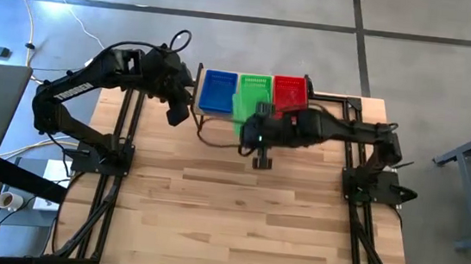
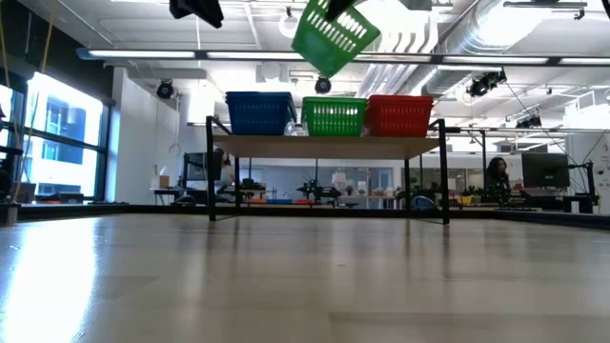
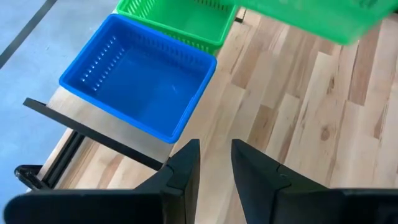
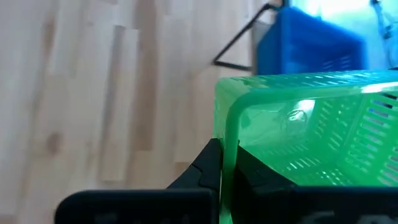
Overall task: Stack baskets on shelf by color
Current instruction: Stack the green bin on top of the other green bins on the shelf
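I will use my right gripper to set the raised green basket down inside the green basket (image 1: 256,94) between the blue and red baskets.
The shelf (image 2: 324,146) stands at the table's far edge with a blue basket (image 2: 259,112), a green basket (image 2: 335,116) and a red basket (image 2: 399,114) side by side on its plank. Whether more baskets nest inside them, I cannot tell. My right gripper (image 4: 229,165) is shut on another green basket (image 2: 334,33), held tilted in the air above the shelf's middle. My left gripper (image 3: 214,165) is open, touches nothing, and hovers high near the shelf's left end, to the left of the blue basket (image 3: 140,81). My right gripper pinches the raised green basket by its rim at the middle of a short side (image 4: 227,134), one finger outside the wall and one inside. The basket is lifted clear and tilted, its open side (image 2: 320,19) turned up and toward the right.
Both arms reach toward the far edge from their bases at the table's left and right sides (image 1: 369,184). The wooden tabletop (image 1: 243,228) stretches toward the near edge. Beyond the shelf, the low view shows a room with desks and a person (image 2: 497,176).
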Robot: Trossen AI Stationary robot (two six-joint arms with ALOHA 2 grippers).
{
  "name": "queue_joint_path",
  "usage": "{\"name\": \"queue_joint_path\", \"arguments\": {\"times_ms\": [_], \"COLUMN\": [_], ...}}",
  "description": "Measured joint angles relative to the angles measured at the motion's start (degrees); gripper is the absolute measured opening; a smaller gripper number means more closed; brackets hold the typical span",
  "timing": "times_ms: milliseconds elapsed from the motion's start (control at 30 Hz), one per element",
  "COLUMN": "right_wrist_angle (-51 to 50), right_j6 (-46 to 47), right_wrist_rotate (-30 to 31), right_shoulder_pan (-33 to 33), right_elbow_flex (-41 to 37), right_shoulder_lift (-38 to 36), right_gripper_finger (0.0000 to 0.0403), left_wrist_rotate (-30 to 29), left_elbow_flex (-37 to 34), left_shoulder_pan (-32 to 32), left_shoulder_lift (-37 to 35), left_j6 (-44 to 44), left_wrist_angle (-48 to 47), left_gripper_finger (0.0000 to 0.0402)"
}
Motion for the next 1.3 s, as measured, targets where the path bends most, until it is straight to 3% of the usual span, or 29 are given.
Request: {"name": "queue_joint_path", "arguments": {"times_ms": [533,900,1300], "right_wrist_angle": [0.2,-1.25,-4.52], "right_j6": [-17.84,-17.86,-17.72], "right_wrist_rotate": [-1.57,-7.05,-7.63], "right_shoulder_pan": [-17.17,-18.67,-18.43], "right_elbow_flex": [2.23,2.19,2.16], "right_shoulder_lift": [0.24,2.05,5.81], "right_gripper_finger": [0.0,0.0,0.0], "left_wrist_rotate": [0.02,0.02,0.0], "left_elbow_flex": [0.0,0.0,-0.02], "left_shoulder_pan": [0.64,0.63,0.61], "left_shoulder_lift": [0.02,0.04,0.04], "left_j6": [-0.02,-0.1,-0.24], "left_wrist_angle": [-1.02,-1.29,-1.31], "left_gripper_finger": [0.0082,0.0082,0.0082]}}
